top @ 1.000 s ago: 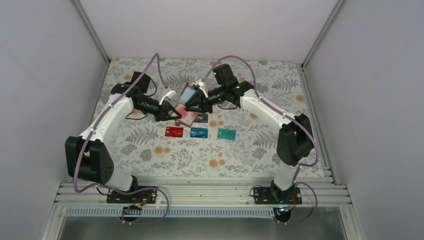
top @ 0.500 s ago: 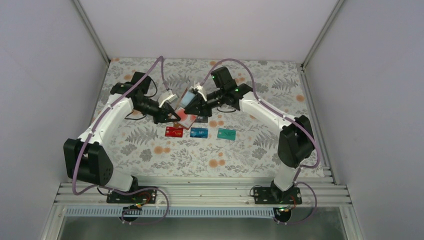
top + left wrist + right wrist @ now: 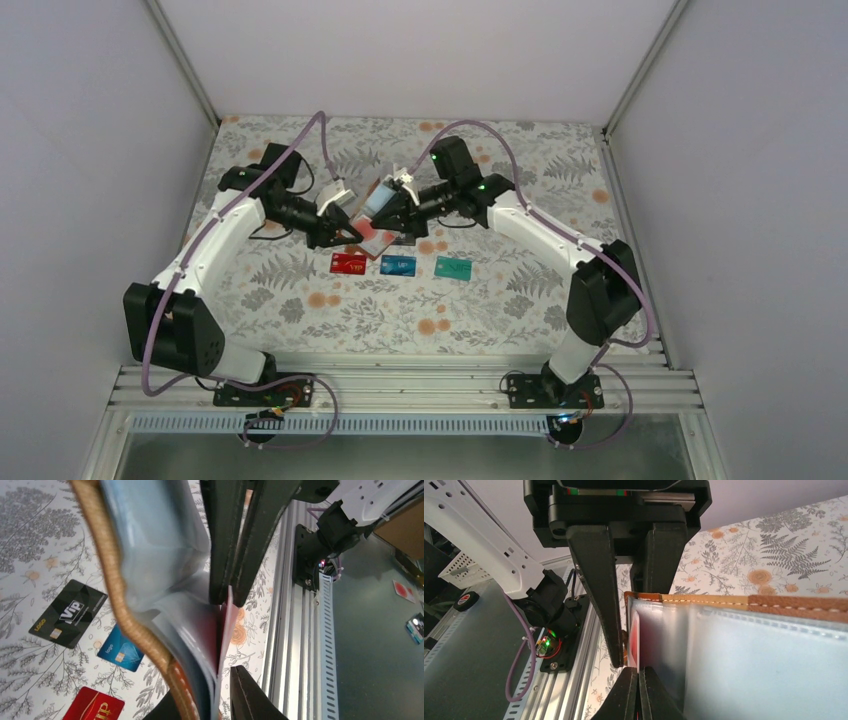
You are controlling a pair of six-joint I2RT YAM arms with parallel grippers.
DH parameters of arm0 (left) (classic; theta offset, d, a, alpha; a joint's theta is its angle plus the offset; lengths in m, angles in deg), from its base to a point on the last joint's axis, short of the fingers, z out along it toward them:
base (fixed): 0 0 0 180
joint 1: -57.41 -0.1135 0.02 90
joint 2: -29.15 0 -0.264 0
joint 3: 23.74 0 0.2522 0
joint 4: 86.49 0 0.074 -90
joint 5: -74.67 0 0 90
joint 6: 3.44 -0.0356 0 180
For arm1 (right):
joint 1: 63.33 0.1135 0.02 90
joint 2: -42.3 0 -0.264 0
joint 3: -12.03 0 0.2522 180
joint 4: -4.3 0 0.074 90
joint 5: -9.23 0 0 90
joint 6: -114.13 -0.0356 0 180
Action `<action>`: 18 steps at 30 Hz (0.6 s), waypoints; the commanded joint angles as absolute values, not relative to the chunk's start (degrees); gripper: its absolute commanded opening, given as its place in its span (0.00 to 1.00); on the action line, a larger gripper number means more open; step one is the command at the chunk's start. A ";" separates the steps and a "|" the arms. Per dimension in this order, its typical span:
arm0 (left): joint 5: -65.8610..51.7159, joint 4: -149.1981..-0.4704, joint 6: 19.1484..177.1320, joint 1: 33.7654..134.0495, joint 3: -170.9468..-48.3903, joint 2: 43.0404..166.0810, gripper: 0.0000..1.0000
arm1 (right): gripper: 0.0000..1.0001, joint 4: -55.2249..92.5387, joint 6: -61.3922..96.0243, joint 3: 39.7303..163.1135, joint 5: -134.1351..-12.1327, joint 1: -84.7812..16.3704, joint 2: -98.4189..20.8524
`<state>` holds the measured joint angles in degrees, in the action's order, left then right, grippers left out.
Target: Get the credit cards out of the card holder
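The red-white card's pocket is clamped together with the brown edge in my left gripper, so it should open and take hold again of the brown edge (image 3: 181, 687), leaving that pocket free.
My left gripper (image 3: 343, 230) is shut on the brown card holder (image 3: 377, 200) and holds it open above the table. In the left wrist view (image 3: 202, 692) its fingers clamp the holder's lower brown edge (image 3: 116, 585). My right gripper (image 3: 392, 214) is shut on the red-white card (image 3: 634, 639), pinching its edge where it sticks out of a pale pocket (image 3: 749, 655). That card also shows in the left wrist view (image 3: 227, 625). The red card (image 3: 348, 263), blue card (image 3: 398, 265), teal card (image 3: 454, 268) and black card (image 3: 403, 238) lie on the table.
The floral tablecloth (image 3: 300, 290) covers the table. An aluminium rail (image 3: 400, 385) with both arm bases runs along the near edge. White walls enclose the left, right and back sides.
The right arm has swung slightly rightwards while both grippers stay together at the holder. Less of the red-white card shows from above than a second ago.
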<state>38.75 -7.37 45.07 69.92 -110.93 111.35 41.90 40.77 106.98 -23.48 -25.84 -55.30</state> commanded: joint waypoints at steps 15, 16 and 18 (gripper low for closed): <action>46.07 -3.69 38.03 70.34 -109.49 110.01 0.26 | 0.04 39.48 40.26 107.19 -24.54 -28.00 -50.62; 46.31 -3.42 37.78 70.37 -109.52 109.95 0.26 | 0.04 39.75 40.30 107.30 -24.54 -28.00 -50.61; 46.58 -3.22 37.44 70.34 -109.79 110.04 0.25 | 0.04 39.85 40.37 107.28 -24.29 -28.00 -50.60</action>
<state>42.93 -5.05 40.96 69.92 -109.73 111.24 40.56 39.68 106.65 -23.80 -27.54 -51.89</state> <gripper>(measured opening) 0.260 0.045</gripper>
